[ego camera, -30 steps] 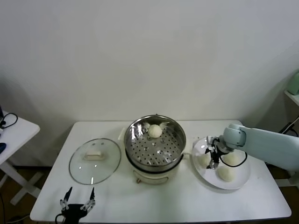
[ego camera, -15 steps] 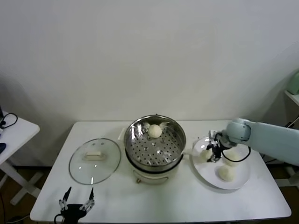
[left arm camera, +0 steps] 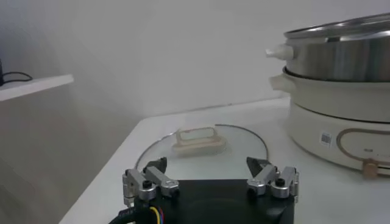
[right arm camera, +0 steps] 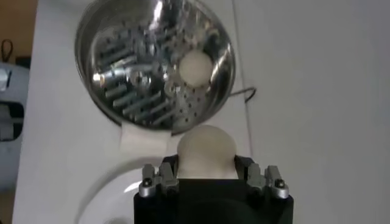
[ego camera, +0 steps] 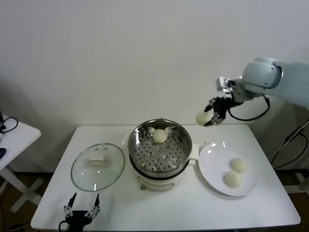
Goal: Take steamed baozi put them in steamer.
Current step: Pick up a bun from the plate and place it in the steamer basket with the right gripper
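Observation:
Next, I let go of the baozi in my right gripper in the steel basket, on the glass lid's side of the other baozi (ego camera: 145,147) (right arm camera: 172,31).
My right gripper (ego camera: 211,118) is shut on a cream-white baozi (ego camera: 203,118) and holds it high in the air, just right of and above the steamer (ego camera: 160,145). The right wrist view shows the bun (right arm camera: 205,151) between the jaws, with the steamer (right arm camera: 152,64) below it. One baozi (ego camera: 160,135) lies at the back of the steel basket; it also shows in the right wrist view (right arm camera: 195,67). Two more baozi (ego camera: 238,165) (ego camera: 233,180) lie on the white plate (ego camera: 212,166). My left gripper (ego camera: 81,210) is open and empty at the table's front left.
The round glass lid (ego camera: 98,166) lies flat left of the steamer, just beyond my left gripper in its wrist view (left arm camera: 201,149). The cream pot base (left arm camera: 341,122) stands to the lid's side. A small white side table (ego camera: 12,140) stands at far left.
My right gripper closed on a baozi on the plate and lifted it up and back, to well above the table near the steamer's right side. The left arm stayed put.

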`<action>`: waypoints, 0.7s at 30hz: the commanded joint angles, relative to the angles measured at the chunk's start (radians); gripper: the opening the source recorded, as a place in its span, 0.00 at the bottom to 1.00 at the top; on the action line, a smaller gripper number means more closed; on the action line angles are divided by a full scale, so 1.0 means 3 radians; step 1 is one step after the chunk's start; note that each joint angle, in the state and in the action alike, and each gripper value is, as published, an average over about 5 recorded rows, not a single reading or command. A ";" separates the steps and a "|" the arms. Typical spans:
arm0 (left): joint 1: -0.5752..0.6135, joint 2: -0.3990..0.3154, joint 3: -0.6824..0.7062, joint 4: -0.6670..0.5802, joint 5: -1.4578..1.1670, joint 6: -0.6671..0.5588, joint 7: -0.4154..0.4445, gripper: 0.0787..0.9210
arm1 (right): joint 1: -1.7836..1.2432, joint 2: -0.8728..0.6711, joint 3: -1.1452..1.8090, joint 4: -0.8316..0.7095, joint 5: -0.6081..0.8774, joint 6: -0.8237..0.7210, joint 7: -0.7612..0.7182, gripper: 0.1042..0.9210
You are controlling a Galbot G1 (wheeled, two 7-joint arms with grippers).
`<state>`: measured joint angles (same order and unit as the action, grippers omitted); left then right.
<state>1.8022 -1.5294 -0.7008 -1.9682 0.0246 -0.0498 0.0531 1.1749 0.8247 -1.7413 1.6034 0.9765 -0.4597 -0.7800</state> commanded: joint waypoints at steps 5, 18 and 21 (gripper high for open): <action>-0.0006 -0.0002 -0.0023 0.0012 0.0002 -0.0004 0.0002 0.88 | -0.0582 0.0979 0.0614 0.0158 0.0491 -0.0461 0.0547 0.64; -0.0054 0.0011 -0.0023 0.0070 0.0003 -0.0012 0.0003 0.88 | -0.1773 0.1513 0.0645 -0.0604 -0.0223 -0.0544 0.0819 0.64; -0.0056 0.0014 -0.0023 0.0069 0.0001 -0.0011 0.0004 0.88 | -0.1862 0.1533 0.0625 -0.0706 -0.0349 -0.0535 0.0820 0.63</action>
<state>1.7859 -1.5263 -0.7077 -1.9500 0.0249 -0.0537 0.0539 0.7789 1.2015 -1.5805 1.4816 0.9571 -0.5968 -0.5761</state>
